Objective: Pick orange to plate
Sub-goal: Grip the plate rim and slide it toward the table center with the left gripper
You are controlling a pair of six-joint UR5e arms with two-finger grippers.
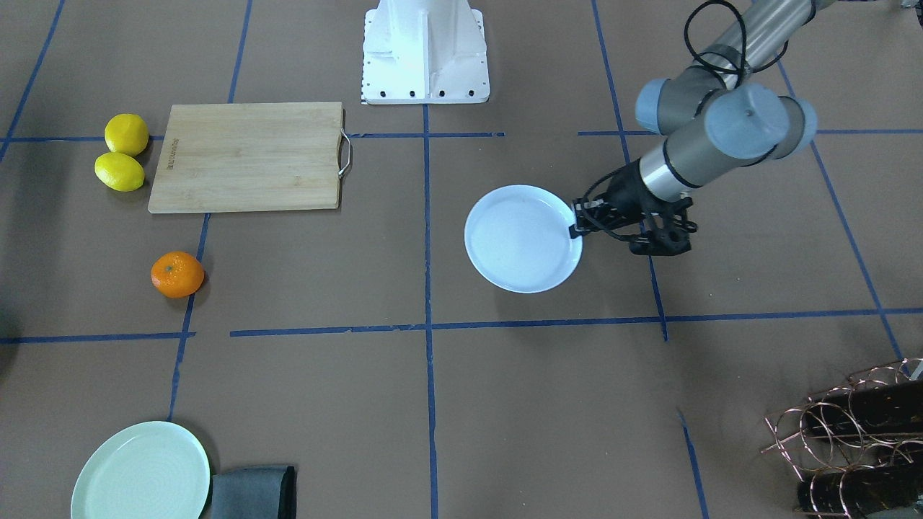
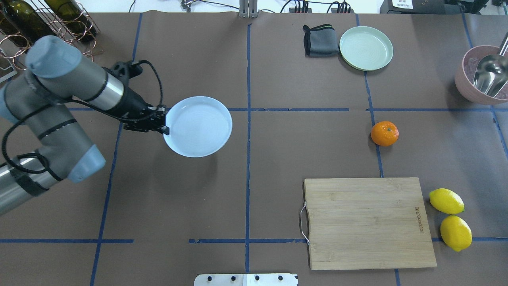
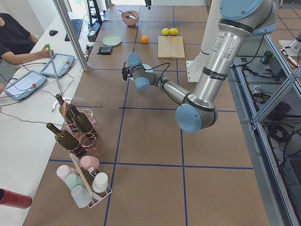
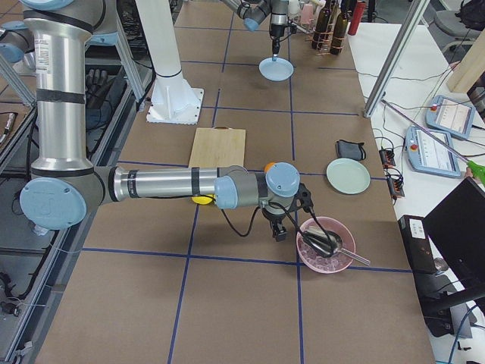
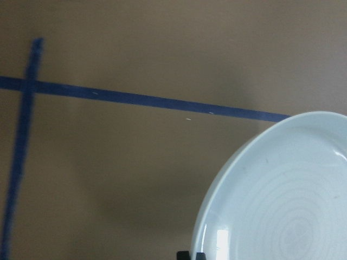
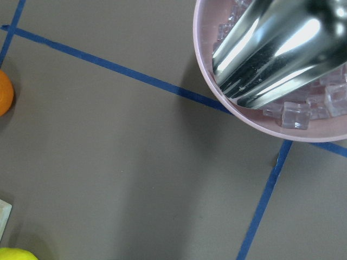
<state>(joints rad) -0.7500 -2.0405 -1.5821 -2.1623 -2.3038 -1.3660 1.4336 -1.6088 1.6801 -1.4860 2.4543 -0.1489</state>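
My left gripper is to release the white plate. It will let go on the central blue line (image 1: 426, 246) between that line's two tape crossings.
The orange (image 2: 384, 133) lies alone on the brown table, on the robot's right side, and also shows as the orange (image 1: 177, 274) and at the edge of the right wrist view (image 6: 4, 93). The white plate (image 2: 198, 126) is left of centre. My left gripper (image 2: 164, 128) is shut on its near-left rim, seen too as the left gripper (image 1: 577, 223). In the left wrist view the plate (image 5: 282, 195) casts a shadow on the table. My right gripper (image 4: 279, 231) hangs high above the table near a pink bowl; it is wide open.
A bamboo cutting board (image 2: 369, 222) and two lemons (image 2: 450, 216) lie near the robot's right front. A pale green plate (image 2: 366, 47) and grey cloth (image 2: 320, 39) sit far right. A pink bowl (image 2: 472, 91) holds ice and a metal scoop. A bottle rack (image 2: 51, 18) stands far left.
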